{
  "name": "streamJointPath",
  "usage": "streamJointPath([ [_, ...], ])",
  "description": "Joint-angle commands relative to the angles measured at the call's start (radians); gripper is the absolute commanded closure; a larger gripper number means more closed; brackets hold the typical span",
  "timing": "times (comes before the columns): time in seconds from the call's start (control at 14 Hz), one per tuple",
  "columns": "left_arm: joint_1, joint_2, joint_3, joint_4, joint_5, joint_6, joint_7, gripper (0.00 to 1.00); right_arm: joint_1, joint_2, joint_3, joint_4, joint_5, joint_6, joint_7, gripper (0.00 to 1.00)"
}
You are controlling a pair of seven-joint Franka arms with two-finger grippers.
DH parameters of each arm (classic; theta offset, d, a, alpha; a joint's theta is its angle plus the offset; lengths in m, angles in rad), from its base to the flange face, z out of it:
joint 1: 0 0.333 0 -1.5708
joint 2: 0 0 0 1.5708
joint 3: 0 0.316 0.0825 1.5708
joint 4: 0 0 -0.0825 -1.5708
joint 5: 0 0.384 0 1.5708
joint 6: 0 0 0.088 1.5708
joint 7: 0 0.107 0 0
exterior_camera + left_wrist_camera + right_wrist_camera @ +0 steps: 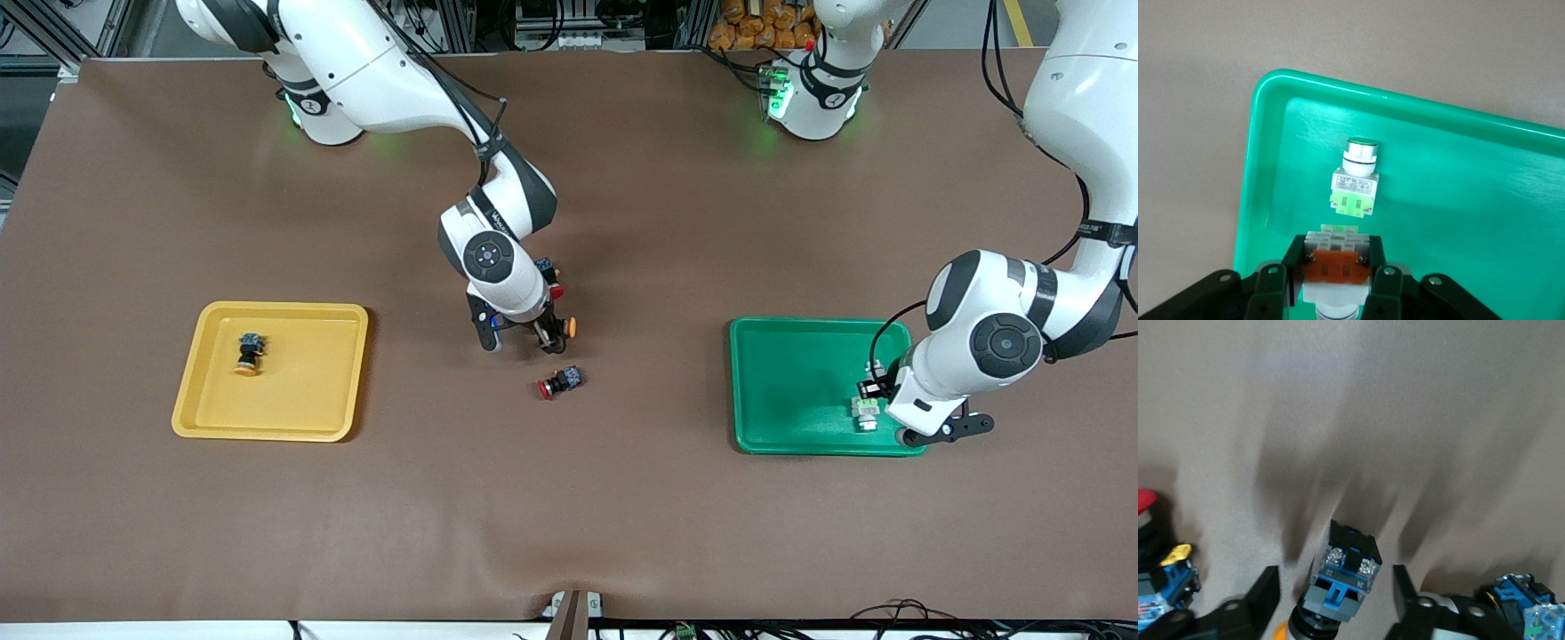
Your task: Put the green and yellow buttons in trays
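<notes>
Next, the left gripper releases the button with the orange block near the middle of the green tray [817,404] [1454,221], next to the green-faced button.
My right gripper [553,338] [1335,600] is open at the table's middle, its fingers [1261,593] either side of an orange-yellow capped button [567,326] [1341,577] with a black-blue body, not touching it. Another orange-yellow button [248,355] lies in the yellow tray [204,413]. My left gripper [873,386] [1338,263] is shut on the orange-faced white-grey button [876,367] [1336,267], low over the green tray [782,436] [1458,200]. The green-faced button [865,416] [1355,180] lies in that tray beside it.
A red-capped black-blue button [560,382] lies on the table just nearer the front camera than the right gripper. Another red-capped one [553,289] [1145,510] sits partly hidden beside that gripper, and a blue body [1528,600] shows at the wrist view's edge.
</notes>
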Motion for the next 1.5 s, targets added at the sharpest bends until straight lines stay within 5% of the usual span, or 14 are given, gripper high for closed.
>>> streamJointPath([
  [0.0,0.014,-0.004,-0.011,0.002,0.026,-0.004,0.010,1.00,0.000,-0.002,-0.017,-0.002,-0.004,0.005,-0.038,1.00],
  [0.5,0.021,-0.005,-0.012,0.005,0.025,-0.002,0.010,1.00,-0.186,-0.067,-0.021,0.013,-0.012,-0.064,-0.320,1.00],
  [1.0,0.024,0.021,-0.011,0.046,0.010,-0.004,0.018,1.00,-0.476,-0.207,-0.023,0.035,-0.016,-0.501,-0.910,1.00],
  [1.43,0.037,0.065,-0.011,0.060,-0.001,0.015,0.062,1.00,-0.677,-0.187,-0.023,-0.051,-0.110,-0.454,-1.394,1.00],
])
